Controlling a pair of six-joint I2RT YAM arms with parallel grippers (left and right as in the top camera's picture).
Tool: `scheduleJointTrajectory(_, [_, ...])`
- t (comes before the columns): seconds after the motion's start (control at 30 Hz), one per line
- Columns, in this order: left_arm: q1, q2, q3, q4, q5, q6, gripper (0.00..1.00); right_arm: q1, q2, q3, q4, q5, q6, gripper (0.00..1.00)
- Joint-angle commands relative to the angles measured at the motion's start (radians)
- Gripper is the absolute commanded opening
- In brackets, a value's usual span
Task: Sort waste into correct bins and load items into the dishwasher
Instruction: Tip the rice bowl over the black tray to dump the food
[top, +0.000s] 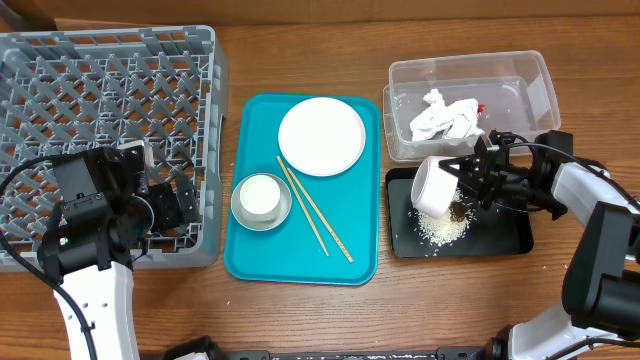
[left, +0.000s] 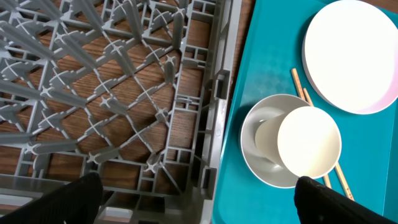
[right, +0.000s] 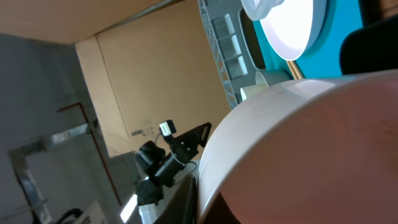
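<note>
I need to use my right gripper to set the small white bowl down on the teal tray (top: 350, 204) (right: 319, 63), between the chopsticks and the black tray.
My right gripper (top: 470, 180) is shut on the small white bowl (top: 433, 185) and holds it tilted over the black tray (top: 505, 235). White rice grains (top: 442, 228) and brown bits (top: 459, 212) lie in that tray. The bowl fills the lower right of the right wrist view (right: 298, 155). The clear tub (top: 530, 75) holds the crumpled napkin (top: 445, 118) and the red wrapper (top: 481, 108). The white plate (top: 321, 136), the chopsticks (top: 312, 210) and the grey bowl (top: 240, 213) with the white cup (top: 260, 196) inside lie on the teal tray. My left gripper (top: 170, 205) (left: 199, 199) is open and empty over the grey dish rack's (top: 100, 90) front right edge.
The teal tray (top: 350, 260) lies between the rack and the two bins. In the left wrist view the rack (left: 124, 93) is on the left, with the cup (left: 309, 142), grey bowl (left: 261, 168), plate (left: 351, 56) and chopsticks (left: 298, 84) to the right.
</note>
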Motion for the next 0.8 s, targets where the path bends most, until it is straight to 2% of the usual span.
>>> scheduleJointTrajectory(0.0, [-0.007,0.005,0.019,0.005,0.015,0.016,1.00,-0.024,-0.016,-0.004,0.010,-0.048,0.134,0.04])
scheduleJointTrajectory(0.27, [-0.007,0.005,0.019,0.005,0.016,0.016,1.00,-0.079,-0.016,-0.004,0.013,-0.048,0.429,0.04])
scheduleJointTrajectory(0.37, [-0.007,0.005,0.019,0.005,0.015,0.016,1.00,-0.098,-0.016,-0.004,0.016,-0.048,0.455,0.04])
scheduleJointTrajectory(0.47, [-0.007,0.005,0.019,0.005,0.016,0.016,1.00,-0.100,-0.016,-0.004,0.025,-0.047,0.393,0.04])
scheduleJointTrajectory(0.57, [-0.007,0.005,0.019,0.004,0.015,0.016,1.00,-0.085,-0.017,-0.004,0.022,0.000,0.244,0.04])
scheduleJointTrajectory(0.7, [-0.007,0.005,0.019,0.004,0.015,0.016,1.00,-0.043,-0.017,-0.003,-0.061,0.329,0.119,0.04])
scheduleJointTrajectory(0.77, [-0.007,0.005,0.019,0.004,0.015,0.016,1.00,-0.024,-0.021,0.006,-0.093,0.402,0.032,0.04])
